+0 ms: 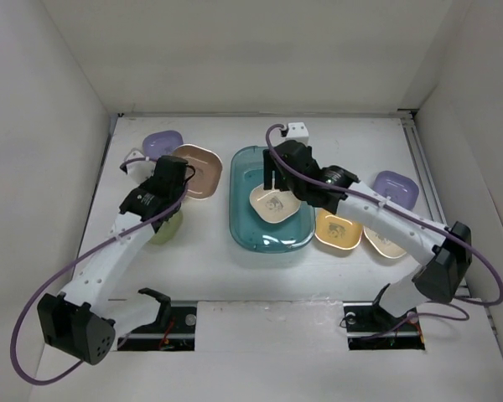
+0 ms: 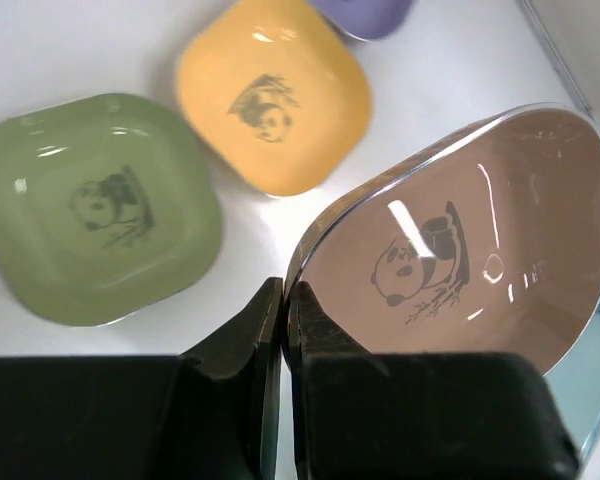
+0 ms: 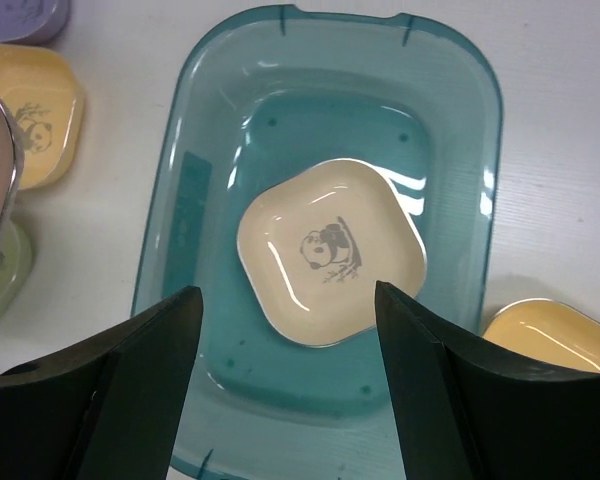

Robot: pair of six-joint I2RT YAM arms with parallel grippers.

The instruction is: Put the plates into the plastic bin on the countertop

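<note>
Next, my right gripper goes next to the orange plate's far rim (image 1: 321, 212) (image 3: 511, 307), at the corner by the teal plastic bin, and closes there.
The teal plastic bin (image 1: 243, 226) sits mid-countertop and holds one cream plate (image 1: 274, 203). My right gripper (image 1: 277, 174) hovers over it, open and empty; in the right wrist view the gripper (image 3: 287, 290) frames the cream plate (image 3: 330, 250) inside the bin (image 3: 210, 150). My left gripper (image 1: 181, 180) is shut on the rim of a pink-brown plate (image 1: 199, 170) and holds it tilted just left of the bin. In the left wrist view the gripper (image 2: 285, 310) pinches that plate (image 2: 460, 240).
Left of the bin lie a green plate (image 2: 95, 205), an orange-yellow plate (image 2: 270, 95) and a purple plate (image 1: 162, 144). Right of the bin lie an orange plate (image 1: 336, 229), a cream plate (image 1: 384, 241) and a purple plate (image 1: 396, 189). White walls enclose the countertop.
</note>
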